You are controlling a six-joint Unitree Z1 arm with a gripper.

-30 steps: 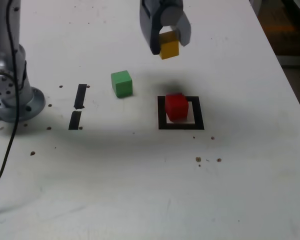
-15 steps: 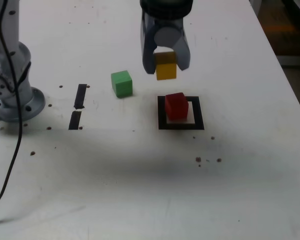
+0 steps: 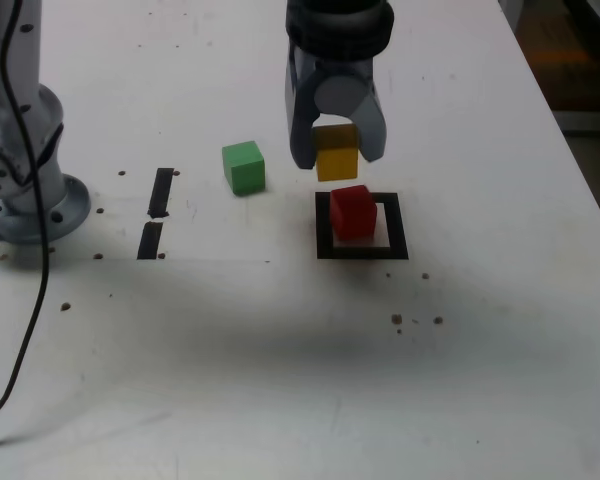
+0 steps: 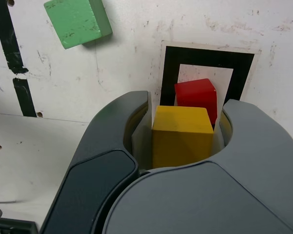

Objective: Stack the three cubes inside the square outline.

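The robot's gripper should release the yellow cube on top of the red cube (image 3: pixel 351 188) (image 4: pixel 198 102) inside the black square outline. The yellow cube hangs just above that red cube now.
My gripper (image 3: pixel 337 152) is shut on the yellow cube (image 3: pixel 336 159), which hangs just above and slightly behind the red cube (image 3: pixel 353 211). That red cube sits inside the black tape square outline (image 3: pixel 361 252), toward its left side in the exterior view. In the wrist view the yellow cube (image 4: pixel 181 135) is clamped between the two dark fingers (image 4: pixel 118 127), with the red cube (image 4: pixel 197 98) and the square outline (image 4: pixel 207 56) below it. The green cube (image 3: pixel 243 166) rests on the table to the exterior view's left of the outline; the wrist view shows it too (image 4: pixel 77 20).
The arm's grey base (image 3: pixel 25 190) stands at the exterior view's left with a black cable (image 3: pixel 25 330) trailing from it. Two short black tape strips (image 3: pixel 157 210) lie between the base and the green cube. The white table's right edge (image 3: pixel 580 170) borders a darker floor.
The gripper has come down with the yellow cube and shifted slightly toward the red cube. Red and green cubes have not moved.
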